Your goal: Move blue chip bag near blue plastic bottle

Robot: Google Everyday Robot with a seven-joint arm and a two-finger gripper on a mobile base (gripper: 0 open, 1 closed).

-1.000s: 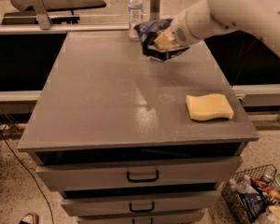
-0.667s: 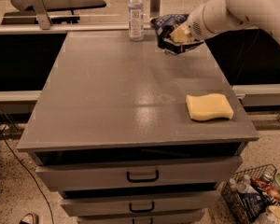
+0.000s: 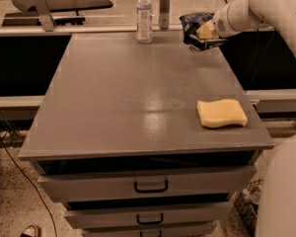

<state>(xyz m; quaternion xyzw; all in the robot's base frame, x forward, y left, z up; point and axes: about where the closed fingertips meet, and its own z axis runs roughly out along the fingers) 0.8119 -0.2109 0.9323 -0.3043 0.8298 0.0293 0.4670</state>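
Observation:
Next, my gripper lets go of the blue chip bag close beside the blue plastic bottle, in front of the grey post (image 3: 173,40).
The blue plastic bottle (image 3: 144,15) stands upright at the far edge of the grey table (image 3: 113,102), with a white cap and a pale label. The blue chip bag (image 3: 193,28) is dark blue and crumpled. It hangs in my gripper (image 3: 203,32) over the table's far right corner, to the right of the bottle. The gripper is shut on the bag, and my white arm (image 3: 266,6) reaches in from the upper right. The gripper covers part of the bag.
A yellow sponge (image 3: 221,113) lies near the table's right edge. A grey post (image 3: 164,6) stands behind the table, right of the bottle. Drawers with black handles (image 3: 151,186) sit below the tabletop. A black-topped bench (image 3: 59,1) is at the back left.
My gripper has carried the blue chip bag to the right, away from the bottle, toward the table's far right corner.

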